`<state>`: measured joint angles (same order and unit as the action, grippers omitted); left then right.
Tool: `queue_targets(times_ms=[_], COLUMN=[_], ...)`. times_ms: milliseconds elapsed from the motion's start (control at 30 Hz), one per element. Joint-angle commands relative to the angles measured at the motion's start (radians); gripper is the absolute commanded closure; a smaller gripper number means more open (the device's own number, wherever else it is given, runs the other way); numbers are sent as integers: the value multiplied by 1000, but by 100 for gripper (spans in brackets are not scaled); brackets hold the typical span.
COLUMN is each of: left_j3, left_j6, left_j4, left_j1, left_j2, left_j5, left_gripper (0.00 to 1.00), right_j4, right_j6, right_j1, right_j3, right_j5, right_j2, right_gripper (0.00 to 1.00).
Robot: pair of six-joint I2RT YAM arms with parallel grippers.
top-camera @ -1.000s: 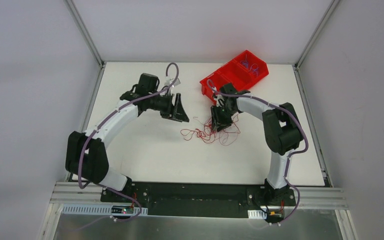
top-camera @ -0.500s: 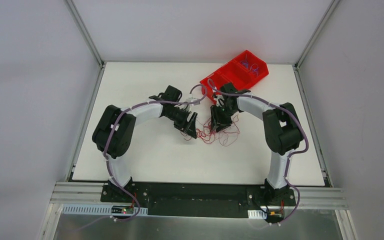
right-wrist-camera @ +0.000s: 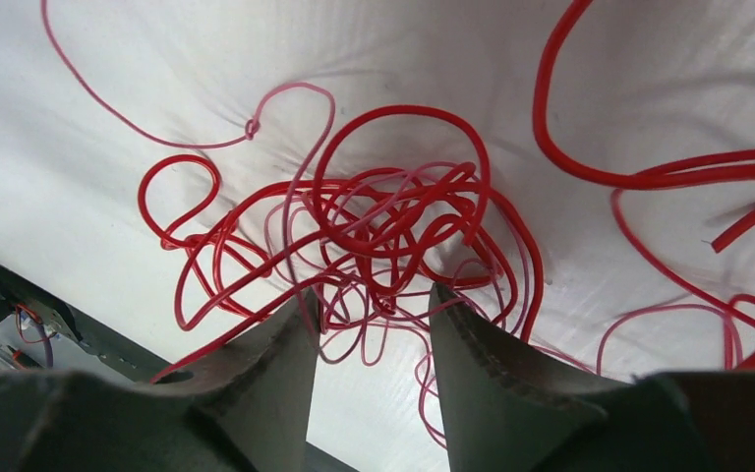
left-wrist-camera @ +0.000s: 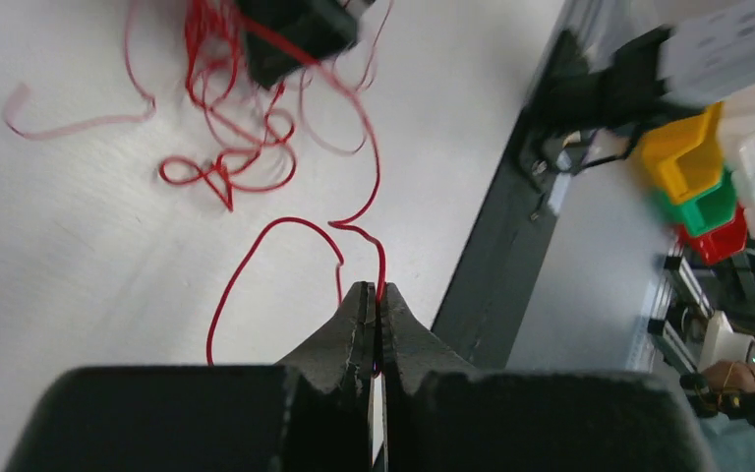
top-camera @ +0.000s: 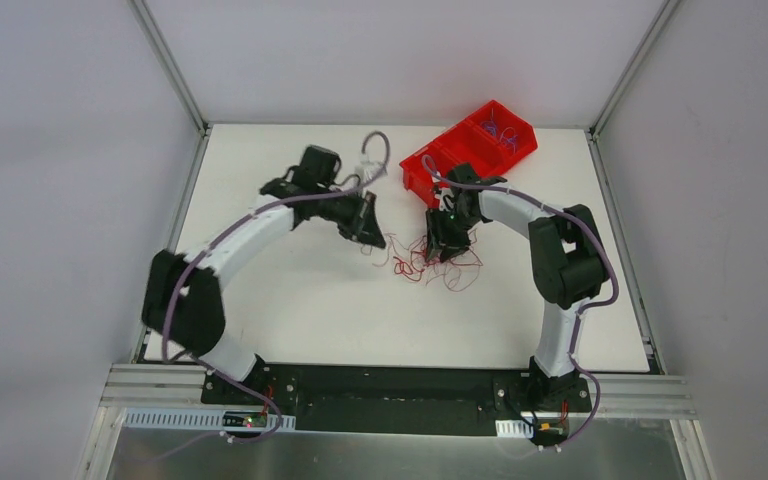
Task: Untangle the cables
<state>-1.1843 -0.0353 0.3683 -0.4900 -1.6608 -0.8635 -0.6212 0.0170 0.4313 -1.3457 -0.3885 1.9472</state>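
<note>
Next, my right gripper pinches the pink loops [right-wrist-camera: 366, 329] while my left gripper pulls the red cable, because the thick red cable lies tangled over the thin pink cable.
The cables [top-camera: 432, 265] are a loose tangle of thicker red cable and thin pink wire on the white table [top-camera: 290, 300], between the two arms. My left gripper [top-camera: 368, 236] is left of the tangle. In the left wrist view it [left-wrist-camera: 375, 291] is shut on one red cable [left-wrist-camera: 382, 264], which curls away toward the tangle [left-wrist-camera: 226, 167]. My right gripper [top-camera: 447, 246] stands over the tangle's upper right. In the right wrist view it [right-wrist-camera: 374, 300] is open, its fingers [right-wrist-camera: 285, 344] straddling several loops of the knot [right-wrist-camera: 393, 216] without pinching them.
A red divided bin [top-camera: 470, 145] stands at the back right, close behind the right arm, with thin blue wires [top-camera: 501, 130] in its far compartment. Stray red loops [top-camera: 455, 280] spread toward the front of the tangle.
The left arm swung in to the tangle's left edge, shut on a red cable and drew back up and left with it. The right gripper's jaws opened a little wider over the knot.
</note>
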Motion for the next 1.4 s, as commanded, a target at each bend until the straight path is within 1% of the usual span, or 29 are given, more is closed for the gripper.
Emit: queue_targets(times_ms=[0,67,133,300,433,533,567,633,667,700,733,767,900,1067,1167,1200,1267,1333,1367], left_j3=[-202,-332,-454,-718,-896,-1003,-1032,-1086,-1113,-1137,-1164,-1188,-1234,-1211,-1215,-1220,-1213,-1139,-1070], left_j6=[-190,-250,-294,-390,-512,-591,-620,-658,-675,-692,-702,-703,-704,-692,-595,-561,-504,-475,-475], left_j4=[-8,-8,-9,-42,-138,-206,-237,-283,-301,-323,-338,-345,-363,-328,-247,-209,-132,-79,-69], left_j1=[95,129,148,207,256,279,287,305,313,325,336,347,381,437,460,470,480,484,484], left_j2=[293,327,327,285,242,205,194,173,164,155,147,142,140,177,206,215,230,262,284], left_j5=[-175,-207,-225,-191,-164,-133,-123,-100,-82,-70,-53,-35,46,168,272,337,411,411,370], left_gripper=[100,100,100,100,100,100,100,100,100,100,100,100,100,100,100,100,100,100,100], right_j4=[-44,-46,-44,-44,-55,-63,-62,-62,-63,-67,-73,-82,-111,-144,-165,-172,-187,-204,-205], right_j6=[4,3,2,17,39,47,48,48,49,48,50,56,66,75,93,103,128,162,174], right_j1=[-7,-7,-7,-12,-15,-14,-14,-14,-15,-14,-14,-15,-18,-36,-58,-65,-79,-87,-90], right_j3=[-16,-11,-5,12,19,18,18,17,16,13,11,9,11,44,81,97,118,131,140], right_j5=[33,36,39,10,-16,-21,-21,-13,-2,11,21,30,57,96,113,113,110,61,24], right_j2=[-1,-2,-7,-39,-57,-51,-47,-36,-31,-25,-19,-14,0,-23,-43,-49,-64,-92,-118], right_gripper=[50,47,43,37,36,39,43,55,64,77,91,100,100,100,100,100,100,100,100])
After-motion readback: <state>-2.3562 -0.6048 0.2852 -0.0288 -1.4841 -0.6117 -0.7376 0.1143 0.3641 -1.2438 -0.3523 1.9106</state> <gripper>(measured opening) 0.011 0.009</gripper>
